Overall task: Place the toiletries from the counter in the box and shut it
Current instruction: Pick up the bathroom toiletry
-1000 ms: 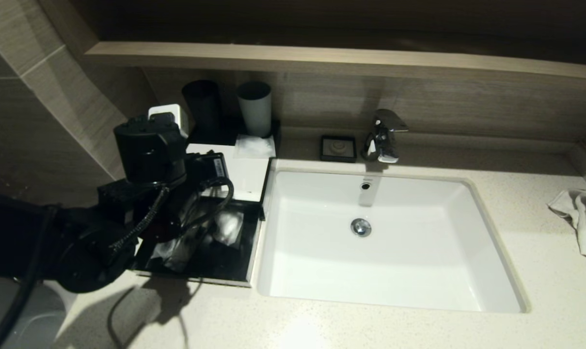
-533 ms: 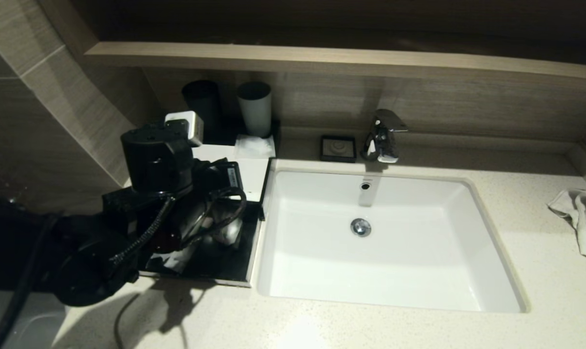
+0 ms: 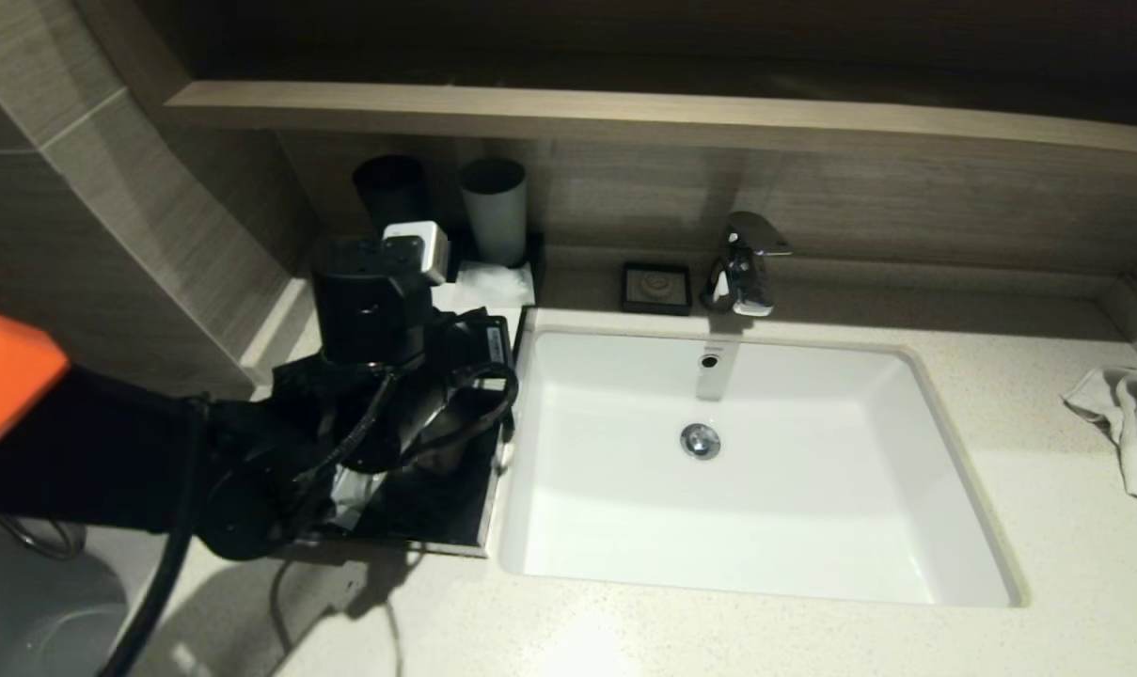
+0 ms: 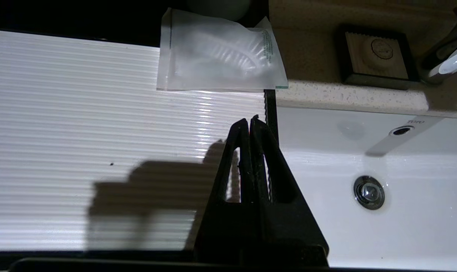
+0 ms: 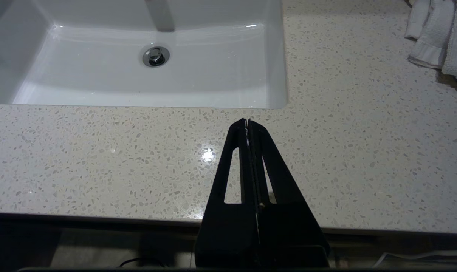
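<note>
The left gripper is closed short of the white packet at the panel's far edge, so it should open, reach farther and close around the packet's near part [image 4: 222,77].
The black box's ribbed white top panel [image 4: 81,124] fills the left part of the left wrist view, with the sink at right. A translucent white packet [image 4: 220,56] with green print on one edge lies at the panel's far edge; it also shows in the head view [image 3: 493,280]. My left gripper [image 4: 250,121] is shut and empty, a little above the panel's sink-side edge, short of that packet. The box's drawer [image 3: 418,543] stands pulled out, with a pale packet [image 3: 347,489] partly visible under my left arm [image 3: 371,310]. My right gripper [image 5: 247,121] is shut and empty above the speckled counter [image 5: 99,158], in front of the sink.
The white sink basin [image 3: 747,489] lies right of the box, with a chrome faucet [image 3: 742,263] and a small black square dish [image 3: 657,287] behind it. A dark cup [image 3: 391,197] and a grey cup [image 3: 495,207] stand behind the box. A white towel [image 3: 1132,432] lies far right.
My left arm has moved right. The round-pad packet in the drawer is now mostly hidden under the arm.
</note>
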Robot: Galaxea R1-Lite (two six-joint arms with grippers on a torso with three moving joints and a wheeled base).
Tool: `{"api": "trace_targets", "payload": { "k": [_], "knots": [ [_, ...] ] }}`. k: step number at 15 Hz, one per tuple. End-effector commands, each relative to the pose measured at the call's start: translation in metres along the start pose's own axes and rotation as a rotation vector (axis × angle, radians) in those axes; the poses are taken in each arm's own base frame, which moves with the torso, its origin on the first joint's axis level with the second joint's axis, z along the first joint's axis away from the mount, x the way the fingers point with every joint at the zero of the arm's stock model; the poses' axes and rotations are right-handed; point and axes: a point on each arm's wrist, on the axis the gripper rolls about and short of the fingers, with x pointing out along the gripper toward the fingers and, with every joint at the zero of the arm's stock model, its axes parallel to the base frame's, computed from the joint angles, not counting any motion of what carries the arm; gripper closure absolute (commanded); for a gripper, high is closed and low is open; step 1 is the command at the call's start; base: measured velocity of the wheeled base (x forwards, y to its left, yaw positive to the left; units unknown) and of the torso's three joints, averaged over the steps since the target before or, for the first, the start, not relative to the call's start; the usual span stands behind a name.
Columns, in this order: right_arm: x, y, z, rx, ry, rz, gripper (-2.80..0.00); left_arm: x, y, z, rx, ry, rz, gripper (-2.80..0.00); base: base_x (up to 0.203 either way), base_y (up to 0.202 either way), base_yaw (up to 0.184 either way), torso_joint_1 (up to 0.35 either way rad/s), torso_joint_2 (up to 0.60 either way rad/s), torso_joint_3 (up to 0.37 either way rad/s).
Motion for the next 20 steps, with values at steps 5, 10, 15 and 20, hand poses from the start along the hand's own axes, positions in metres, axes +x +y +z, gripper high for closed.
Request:
{"api": "trace_targets", "payload": {
  "k": [5,10,15,20],
  "knots": [
    [0.000,0.000,0.000,0.001,0.000,0.000,0.00,0.026,-0.007,-0.018,-0.002,-0.015,0.041,0.00,0.000,0.000,0.000,0.000,0.00,0.000],
    [0.000,0.000,0.000,0.001,0.000,0.000,0.00,0.032,-0.009,-0.014,0.002,-0.075,0.092,-2.80,0.000,0.000,0.000,0.000,0.00,0.000],
    [0.000,0.000,0.000,0.001,0.000,0.000,0.00,0.046,-0.012,-0.028,0.026,-0.113,0.110,-2.80,0.000,0.000,0.000,0.000,0.00,0.000],
    [0.000,0.000,0.000,0.001,0.000,0.000,0.00,0.058,-0.017,-0.027,0.012,-0.145,0.126,-2.80,0.000,0.000,0.000,0.000,0.00,0.000]
  ]
}}
